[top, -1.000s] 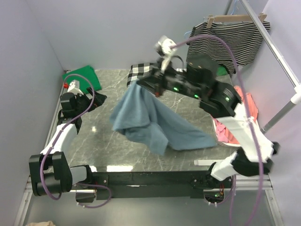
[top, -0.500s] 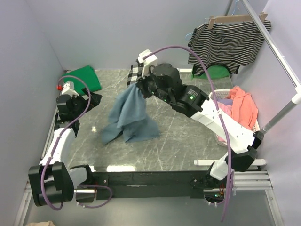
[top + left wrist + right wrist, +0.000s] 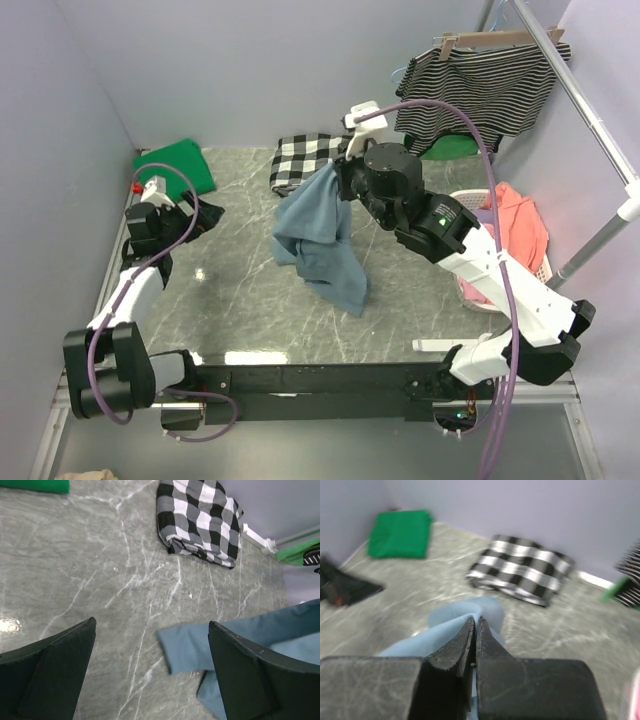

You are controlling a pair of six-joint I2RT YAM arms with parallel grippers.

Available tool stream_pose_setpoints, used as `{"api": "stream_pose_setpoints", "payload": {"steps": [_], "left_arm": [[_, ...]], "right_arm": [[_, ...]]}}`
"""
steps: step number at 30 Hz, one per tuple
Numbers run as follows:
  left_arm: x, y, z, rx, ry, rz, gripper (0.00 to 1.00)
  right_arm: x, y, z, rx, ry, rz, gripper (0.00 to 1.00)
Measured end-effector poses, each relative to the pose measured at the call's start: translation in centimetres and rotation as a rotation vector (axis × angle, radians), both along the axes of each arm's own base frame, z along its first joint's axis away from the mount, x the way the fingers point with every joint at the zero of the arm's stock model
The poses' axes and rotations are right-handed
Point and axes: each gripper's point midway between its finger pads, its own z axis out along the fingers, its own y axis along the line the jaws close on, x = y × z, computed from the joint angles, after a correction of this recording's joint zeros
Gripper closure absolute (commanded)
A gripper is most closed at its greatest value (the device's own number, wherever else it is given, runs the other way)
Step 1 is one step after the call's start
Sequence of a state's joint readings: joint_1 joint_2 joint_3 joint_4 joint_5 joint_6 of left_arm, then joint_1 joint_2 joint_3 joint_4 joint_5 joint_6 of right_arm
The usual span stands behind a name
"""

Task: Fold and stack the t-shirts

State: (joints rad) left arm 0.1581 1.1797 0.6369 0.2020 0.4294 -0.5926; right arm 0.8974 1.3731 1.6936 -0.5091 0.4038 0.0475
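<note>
Next, the robot's left gripper should move to the slate-blue t-shirt's loose sleeve end [image 3: 279,252] [image 3: 169,649], nearest the green t-shirt, and close on it there.
My right gripper [image 3: 340,176] is shut on an edge of the slate-blue t-shirt [image 3: 318,236], holding it up above the middle of the table so it hangs in a crumpled drape with its lower end by the marble. In the right wrist view the pale blue cloth [image 3: 455,625] is pinched between the closed fingers [image 3: 476,625]. A sleeve end of the blue shirt [image 3: 192,645] shows in the left wrist view between my open left gripper's fingers [image 3: 150,670], not touched. My left gripper [image 3: 205,213] stands open at the table's left. The green t-shirt [image 3: 178,165] lies folded at the back left corner.
A black-and-white checked cloth [image 3: 300,158] lies folded at the back of the table, just behind the hanging shirt. A striped top [image 3: 490,85] hangs on a rail at the back right. A basket [image 3: 470,205] with pink and orange clothes stands at the right edge.
My right arm has swung the blue shirt first left, then back toward the centre and lower, and the cloth has bunched into a narrower drape. The left arm has hardly moved.
</note>
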Motion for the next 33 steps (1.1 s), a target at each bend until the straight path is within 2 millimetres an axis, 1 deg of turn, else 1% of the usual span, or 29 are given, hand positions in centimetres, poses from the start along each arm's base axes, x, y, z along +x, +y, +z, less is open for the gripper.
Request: {"api": "stream_pose_setpoints", "payload": {"steps": [2,4,5,6,8,10,12,14,15,16,17,20,23,24,26,28,29,30,32,33], "left_arm": [[0.1,-0.3,-0.7,-0.012,0.010,-0.019,0.00],[0.1,-0.8,-1.6,-0.034,0.021,-0.044,0.01],[0.1,-1.1,-2.0,-0.047,0.029,-0.058,0.01],[0.0,-1.4,-2.5,-0.057,0.036,-0.071,0.01],[0.1,-2.5,-3.7,-0.076,0.059,-0.108,0.01],[0.2,-4.2,-5.0,-0.084,0.087,-0.159,0.01],[0.1,-6.0,-6.2,-0.091,0.115,-0.210,0.01],[-0.3,-8.5,-7.8,-0.101,0.153,-0.271,0.01],[-0.4,-9.5,-8.4,-0.104,0.168,-0.298,0.01],[-0.5,-10.7,-9.2,-0.106,0.188,-0.326,0.00],[-0.5,-11.4,-9.7,-0.106,0.198,-0.343,0.00],[-0.3,-13.6,-10.9,-0.106,0.227,-0.389,0.00],[0.3,-14.9,-11.6,-0.105,0.233,-0.411,0.01],[0.5,-15.3,-11.8,-0.106,0.235,-0.418,0.05],[1.0,-16.1,-12.2,-0.104,0.233,-0.429,0.07],[1.6,-16.8,-12.2,-0.098,0.218,-0.437,0.10],[1.8,-17.2,-12.2,-0.094,0.216,-0.441,0.12],[2.0,-17.5,-12.2,-0.091,0.210,-0.444,0.20],[2.5,-18.2,-12.5,-0.088,0.205,-0.452,0.32],[2.7,-18.5,-12.6,-0.088,0.204,-0.454,0.44]], "right_arm": [[0.7,-1.3,0.0,-0.001,-0.006,-0.087,1.00],[1.6,-3.0,-1.0,0.002,0.012,-0.190,1.00],[2.4,-4.1,-2.0,0.005,0.028,-0.245,1.00],[2.9,-5.2,-3.5,0.001,0.053,-0.299,1.00],[4.1,-8.3,-7.8,-0.025,0.124,-0.421,1.00],[4.2,-11.4,-13.2,-0.073,0.215,-0.529,1.00],[3.2,-14.0,-18.1,-0.137,0.305,-0.603,1.00],[2.1,-15.6,-21.1,-0.167,0.361,-0.639,1.00],[1.5,-16.1,-22.0,-0.173,0.378,-0.650,1.00],[1.1,-16.5,-22.4,-0.163,0.387,-0.655,1.00],[0.8,-16.8,-22.3,-0.146,0.387,-0.660,1.00],[0.7,-17.1,-21.0,-0.078,0.359,-0.666,1.00],[1.0,-16.8,-20.4,-0.035,0.342,-0.659,0.99],[1.1,-16.7,-20.3,-0.027,0.342,-0.655,0.99],[1.3,-16.6,-20.4,-0.020,0.345,-0.649,0.99],[1.4,-16.4,-20.4,-0.012,0.346,-0.643,0.99],[1.4,-16.3,-20.4,-0.008,0.347,-0.638,0.99],[1.5,-16.2,-20.4,-0.003,0.347,-0.633,0.99],[1.6,-16.1,-20.4,0.001,0.349,-0.628,0.98],[1.6,-16.0,-20.4,0.003,0.349,-0.625,0.99]]}}
